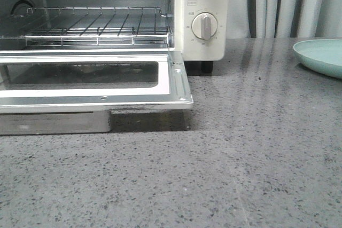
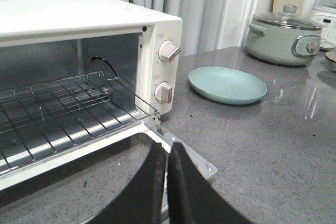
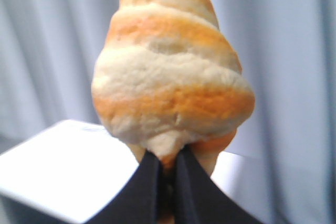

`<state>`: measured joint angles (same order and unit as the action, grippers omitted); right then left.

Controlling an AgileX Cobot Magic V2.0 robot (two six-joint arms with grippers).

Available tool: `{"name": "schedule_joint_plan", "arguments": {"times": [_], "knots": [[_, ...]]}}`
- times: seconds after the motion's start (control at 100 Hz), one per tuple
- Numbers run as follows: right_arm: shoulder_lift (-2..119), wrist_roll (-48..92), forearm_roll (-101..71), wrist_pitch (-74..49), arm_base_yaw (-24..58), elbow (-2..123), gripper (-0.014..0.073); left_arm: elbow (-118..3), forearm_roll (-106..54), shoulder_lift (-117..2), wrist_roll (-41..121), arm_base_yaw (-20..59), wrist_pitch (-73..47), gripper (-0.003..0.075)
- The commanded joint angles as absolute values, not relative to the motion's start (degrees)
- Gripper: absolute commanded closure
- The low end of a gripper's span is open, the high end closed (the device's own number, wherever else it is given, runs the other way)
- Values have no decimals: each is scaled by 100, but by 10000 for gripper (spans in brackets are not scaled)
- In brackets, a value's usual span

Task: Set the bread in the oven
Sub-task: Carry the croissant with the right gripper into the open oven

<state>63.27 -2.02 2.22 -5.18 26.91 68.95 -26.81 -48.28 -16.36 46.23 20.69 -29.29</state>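
Next, my right gripper needs to carry the bread down into the oven and only then let go of it, so that it lies across the middle of the oven's bare wire rack (image 1: 85, 13).
The cream-white oven (image 1: 200, 20) stands at the left with its glass door (image 1: 96, 81) folded down flat and its wire rack (image 1: 96, 25) bare. It also shows in the left wrist view (image 2: 157, 35). My left gripper (image 2: 168, 148) is shut and empty, hovering over the open door's right corner. My right gripper (image 3: 167, 156) is shut on the bread (image 3: 170, 66), a golden-brown roll with cream stripes, gripped by its lower end and held up high; the oven's white top (image 3: 63, 171) lies below it. Neither gripper shows in the front view.
A pale green plate (image 1: 323, 56) sits at the right on the grey speckled counter (image 1: 240, 158); it also shows in the left wrist view (image 2: 227, 85). A grey-green lidded cooker (image 2: 283, 38) stands farther back right. Curtains hang behind.
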Motion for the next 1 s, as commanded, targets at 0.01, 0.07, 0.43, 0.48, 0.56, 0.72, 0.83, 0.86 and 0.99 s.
{"name": "schedule_joint_plan", "arguments": {"times": [0.01, 0.07, 0.43, 0.48, 0.56, 0.72, 0.83, 0.86, 0.99], "knots": [[6632, -195, 889, -613, 3479, 7281, 662, -2890, -4994, -1699, 4629, 2101, -2483, 742], [6934, -195, 1267, -897, 4076, 7344, 662, -2890, -4994, -1699, 4629, 2101, -2445, 741], [8722, -195, 1795, -966, 4964, 7359, 662, -2890, -5008, -1699, 4629, 2101, -2661, 741], [8884, -195, 1795, -850, 4887, 7381, 662, -2890, -5050, -1699, 4629, 2101, -2688, 741], [9087, -195, 1800, -816, 4739, 7450, 662, -2890, -5054, -1699, 4629, 2101, -2748, 742], [9353, -195, 1800, -821, 4423, 7683, 662, -2890, -5054, -1699, 4629, 2101, -2898, 741], [9411, -195, 1790, -781, 4298, 7822, 662, -2890, -5054, -1699, 4629, 2101, -2921, 741], [9423, -195, 1790, -781, 4253, 7855, 662, -2890, -5054, -1699, 4629, 2101, -2921, 742], [9529, -195, 1765, -802, 4125, 7954, 662, -2890, -5054, -1699, 4629, 2101, -2921, 741]]}}
